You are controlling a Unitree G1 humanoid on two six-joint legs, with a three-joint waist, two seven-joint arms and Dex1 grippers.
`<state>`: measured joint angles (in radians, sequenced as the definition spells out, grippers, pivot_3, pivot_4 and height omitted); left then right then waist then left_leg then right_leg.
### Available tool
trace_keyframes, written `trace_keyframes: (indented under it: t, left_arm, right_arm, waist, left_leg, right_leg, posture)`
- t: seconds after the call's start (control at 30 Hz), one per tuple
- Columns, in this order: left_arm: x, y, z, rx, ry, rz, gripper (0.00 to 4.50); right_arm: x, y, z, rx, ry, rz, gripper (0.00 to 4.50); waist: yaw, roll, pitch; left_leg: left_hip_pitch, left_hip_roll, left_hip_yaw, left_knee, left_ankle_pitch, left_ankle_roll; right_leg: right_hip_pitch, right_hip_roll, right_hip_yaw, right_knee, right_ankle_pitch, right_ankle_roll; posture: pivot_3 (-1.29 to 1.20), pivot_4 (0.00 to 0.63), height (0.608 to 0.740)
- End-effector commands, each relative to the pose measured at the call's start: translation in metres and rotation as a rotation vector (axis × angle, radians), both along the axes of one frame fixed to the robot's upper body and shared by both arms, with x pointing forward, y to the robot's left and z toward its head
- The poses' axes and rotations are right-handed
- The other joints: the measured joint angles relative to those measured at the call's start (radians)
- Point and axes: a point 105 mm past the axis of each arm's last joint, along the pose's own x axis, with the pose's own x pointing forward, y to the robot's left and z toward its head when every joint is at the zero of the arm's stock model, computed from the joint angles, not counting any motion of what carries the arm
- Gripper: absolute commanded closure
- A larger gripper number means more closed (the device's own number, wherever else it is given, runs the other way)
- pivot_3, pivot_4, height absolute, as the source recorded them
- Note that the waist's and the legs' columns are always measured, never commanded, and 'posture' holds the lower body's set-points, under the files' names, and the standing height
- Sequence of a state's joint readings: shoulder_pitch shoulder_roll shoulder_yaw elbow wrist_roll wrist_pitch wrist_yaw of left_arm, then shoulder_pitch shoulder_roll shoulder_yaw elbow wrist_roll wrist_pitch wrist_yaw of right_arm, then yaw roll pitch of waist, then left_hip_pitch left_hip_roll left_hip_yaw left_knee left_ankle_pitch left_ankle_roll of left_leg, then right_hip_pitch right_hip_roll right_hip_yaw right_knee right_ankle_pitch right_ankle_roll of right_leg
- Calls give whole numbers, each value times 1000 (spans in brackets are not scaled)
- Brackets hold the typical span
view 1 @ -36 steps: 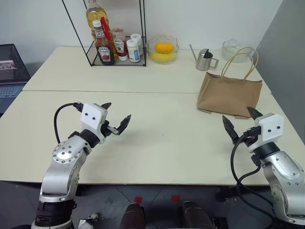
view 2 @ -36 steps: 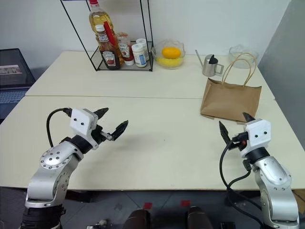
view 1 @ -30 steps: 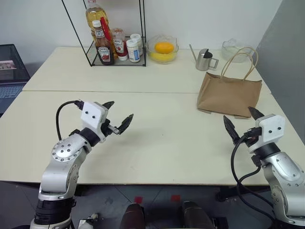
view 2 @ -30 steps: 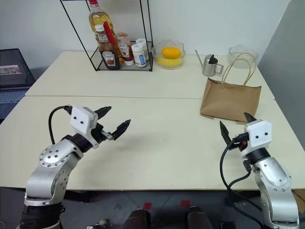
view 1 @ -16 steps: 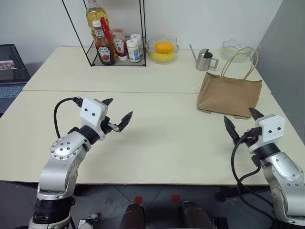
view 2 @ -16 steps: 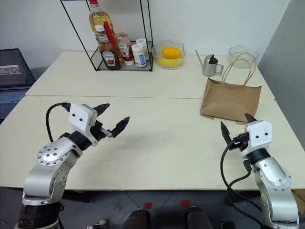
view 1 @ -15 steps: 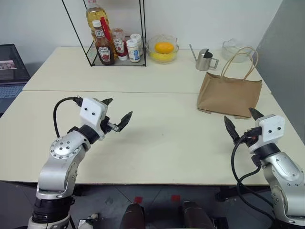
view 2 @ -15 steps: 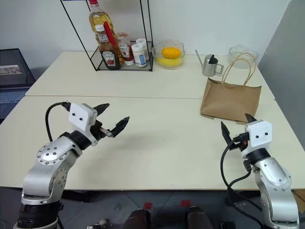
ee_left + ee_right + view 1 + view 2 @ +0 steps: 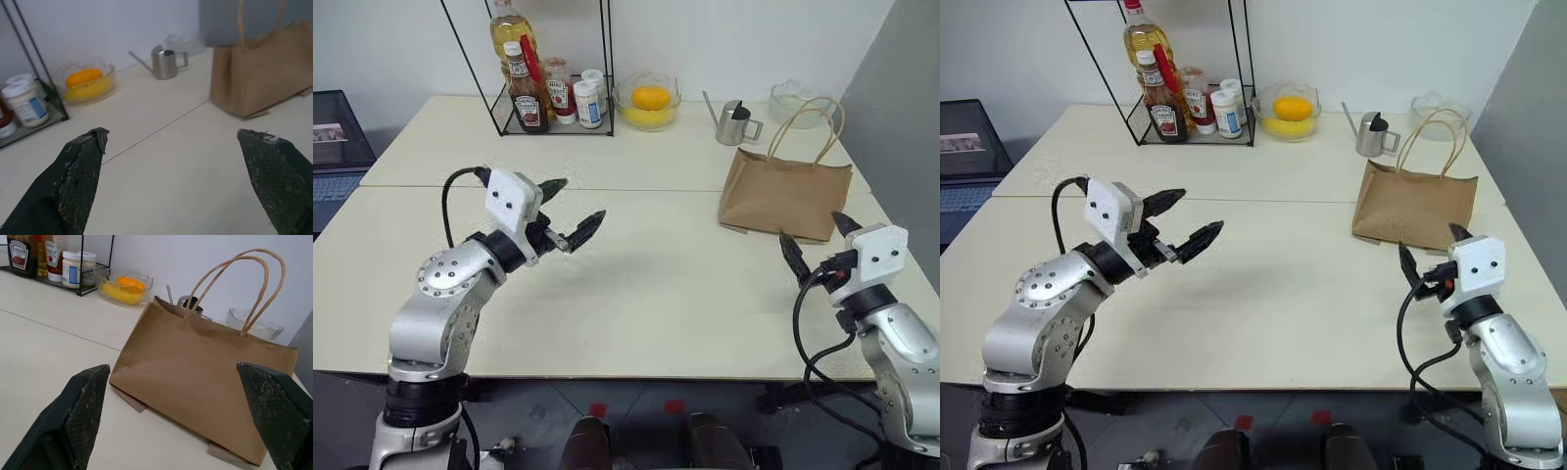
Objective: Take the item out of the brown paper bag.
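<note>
My right gripper is to close next on both cord handles of the brown paper bag, on their side (image 9: pixel 831 139) (image 9: pixel 252 318) nearest the grey partition.
The brown paper bag (image 9: pixel 785 196) stands upright at the table's right side, its two looped cord handles (image 9: pixel 244 289) raised. The item is hidden; the bag's inside does not show. My right gripper (image 9: pixel 813 230) hovers just in front of the bag, open and empty, and in the right wrist view the bag (image 9: pixel 195 377) fills the space between its fingers. My left gripper (image 9: pixel 576 204) is open and empty above the table's middle left, pointing level toward the bag (image 9: pixel 259 73), which is far off to its right.
A black wire rack (image 9: pixel 548 88) with sauce bottles and jars stands at the back. Beside it are a glass bowl of yellow and orange fruit (image 9: pixel 649 101), a small metal watering can (image 9: pixel 734 122) and a clear glass dish (image 9: pixel 793 98). A grey partition borders the right.
My left gripper has risen and swung right, toward the table's middle, still open. The right gripper has stayed in front of the bag.
</note>
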<state>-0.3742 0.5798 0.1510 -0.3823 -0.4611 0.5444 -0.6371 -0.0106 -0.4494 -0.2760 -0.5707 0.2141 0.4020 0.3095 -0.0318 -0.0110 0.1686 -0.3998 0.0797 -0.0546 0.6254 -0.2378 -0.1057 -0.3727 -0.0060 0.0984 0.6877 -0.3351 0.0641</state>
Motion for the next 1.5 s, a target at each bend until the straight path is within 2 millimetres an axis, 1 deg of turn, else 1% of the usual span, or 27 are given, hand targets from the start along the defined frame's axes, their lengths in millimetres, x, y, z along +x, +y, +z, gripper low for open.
trace_keyframes:
  t: [0.03, 0.1, 0.2, 0.3, 0.37, 0.47, 0.6, 0.67, 0.77, 0.93, 1.07, 1.2, 1.37, 1.5]
  left_arm:
    - [-6, -10, 18, 18, -35, -92, 0]
    - [-6, -14, 20, 33, -39, -119, 0]
    - [-4, -22, 24, 44, -44, -154, 0]
    - [-2, -27, 23, 52, -44, -175, 0]
    - [0, -30, 23, 52, -46, -187, 0]
    - [1, -33, 23, 53, -50, -201, 0]
    - [1, -37, 23, 57, -58, -220, 0]
    - [1, -39, 23, 58, -61, -225, 0]
    - [2, -39, 22, 58, -63, -227, 0]
    - [2, -39, 20, 61, -68, -232, 0]
    - [3, -41, 18, 66, -71, -241, 0]
    - [2, -43, 17, 70, -74, -250, 0]
    - [2, -43, 15, 72, -77, -252, 0]
    - [2, -44, 14, 75, -78, -254, 0]
  right_arm:
    - [8, -13, 30, -78, -63, -66, 145]
    - [17, -18, 40, -118, -60, -94, 145]
    - [38, -29, 51, -175, -9, -138, 145]
    - [60, -36, 66, -186, -11, -178, 145]
    - [78, -41, 77, -184, -10, -203, 145]
    - [101, -44, 91, -182, -10, -217, 145]
    - [123, -46, 111, -172, -1, -221, 145]
    - [130, -50, 120, -177, -4, -235, 145]
    - [138, -54, 132, -192, -7, -252, 145]
    - [148, -56, 143, -233, 5, -253, 145]
    - [154, -53, 144, -269, 31, -243, 145]
    - [158, -50, 140, -299, 65, -231, 145]
    - [152, -54, 137, -295, 95, -202, 145]
    - [148, -62, 136, -257, 126, -189, 145]
  waist:
    - [-1, 0, 0]
    - [-1, 0, 0]
    - [-1, 0, 0]
    - [-2, 0, 1]
    - [-4, 0, 1]
    - [-4, 0, 2]
    - [-4, 0, 3]
    - [-3, 0, 3]
    - [-2, 0, 3]
    - [-3, 0, 4]
    - [-3, 1, 5]
    - [-3, 1, 5]
    - [-3, 1, 6]
    - [-1, 2, 6]
  left_leg:
    - [0, 0, 0, 0, 0, 0]
    - [0, 0, 0, 1, 0, 0]
    - [0, 0, 0, 1, 0, 0]
    - [0, 0, 0, 1, 0, 0]
    - [0, 0, 0, 1, 0, 0]
    - [0, 0, 1, 1, 0, 0]
    - [-1, 0, 1, 0, 0, 0]
    - [-2, 0, 1, 0, 0, 0]
    - [-2, 0, 2, 0, 0, 0]
    - [-2, 0, 2, 0, 0, 1]
    - [-2, 0, 2, -1, 0, 1]
    - [-2, 0, 2, -1, 0, 1]
    - [-2, 0, 2, -1, 0, 1]
    - [-2, 0, 2, -1, 0, 1]
  right_leg:
    - [0, 0, 0, 0, 0, 0]
    - [0, 0, 0, 0, 0, 0]
    - [0, 0, 0, 0, 0, 0]
    - [0, 0, 0, 0, 0, 0]
    - [0, 0, 1, 0, 0, 0]
    - [-1, 0, 1, 0, 0, 0]
    - [-2, 0, 1, -1, 0, 0]
    - [-1, -1, 1, -2, 0, -1]
    - [-1, -1, 0, -3, 0, -1]
    - [-2, -1, 0, -4, 0, -1]
    - [-2, -1, 1, -4, 0, -1]
    - [-2, -1, 0, -4, 0, -1]
    - [-2, -1, 0, -4, 0, -1]
    - [-2, -1, 0, -4, 0, -1]
  posture:
    - [0, 150, 740]
    - [0, 150, 740]
    - [0, 150, 740]
    - [0, 150, 740]
    - [0, 150, 740]
    - [0, 150, 740]
    - [0, 150, 740]
    - [0, 150, 740]
    - [0, 150, 740]
    - [0, 150, 740]
    - [0, 150, 740]
    - [0, 150, 740]
    - [0, 150, 740]
    - [0, 150, 740]
